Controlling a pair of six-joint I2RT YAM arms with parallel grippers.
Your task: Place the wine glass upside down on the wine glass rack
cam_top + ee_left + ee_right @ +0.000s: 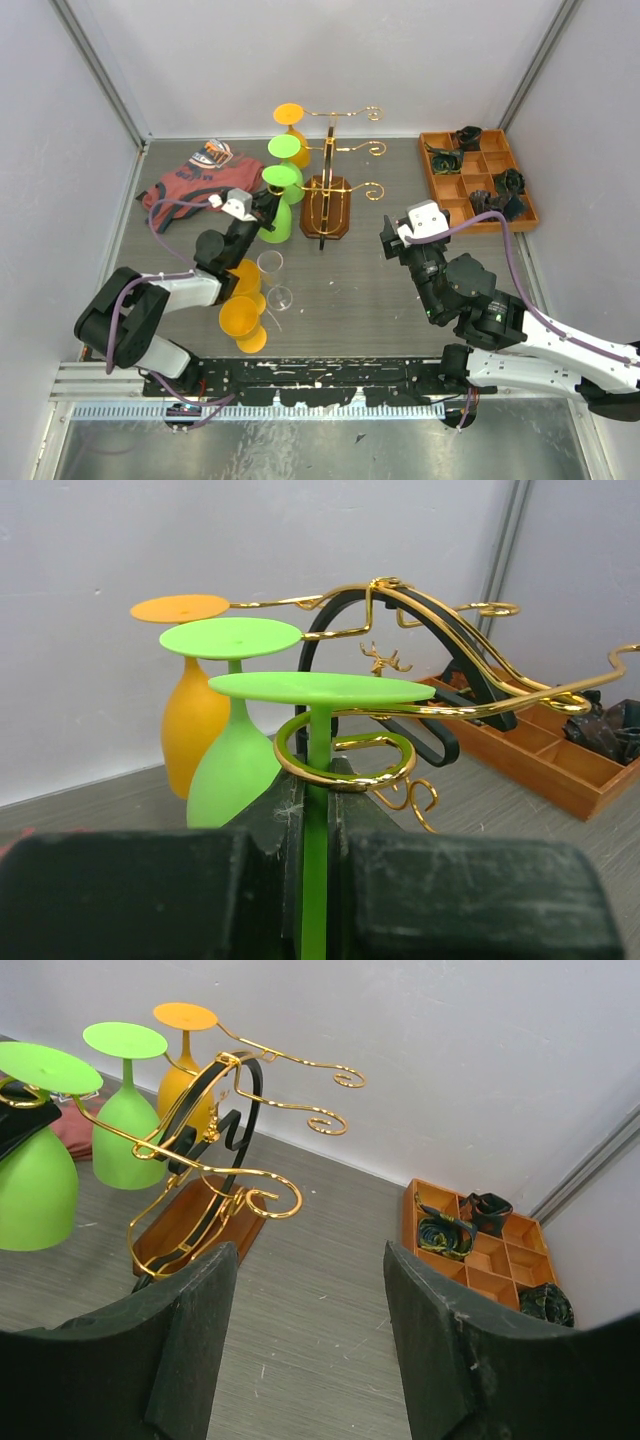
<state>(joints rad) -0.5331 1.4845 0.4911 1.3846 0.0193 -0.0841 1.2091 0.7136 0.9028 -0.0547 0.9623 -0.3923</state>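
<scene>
Next, my left gripper releases the green wine glass with its foot resting on the rack's nearest gold scroll ring (271, 190) (345, 752). The glass's foot is now just above that ring.
The wine glass rack (328, 205) stands at mid-table, gold scroll arms over a brown wooden base. Three glasses hang upside down on its left arms: an orange one (290, 116) at the back and two green ones. My left gripper (320, 790) is shut on the stem of the nearest green wine glass (319, 735). The stem sits inside a gold scroll ring (345, 770), and the glass's foot lies just above the ring. In the top view the left gripper (262, 207) is beside that glass's bowl (277, 222). My right gripper (305, 1290) is open and empty, right of the rack (210, 1160).
Two orange glasses (243, 318) and a clear glass (272, 265) are on the table near the left arm. A red cloth (195, 180) lies at the back left. A brown compartment tray (478, 180) with dark rolled items is at the back right.
</scene>
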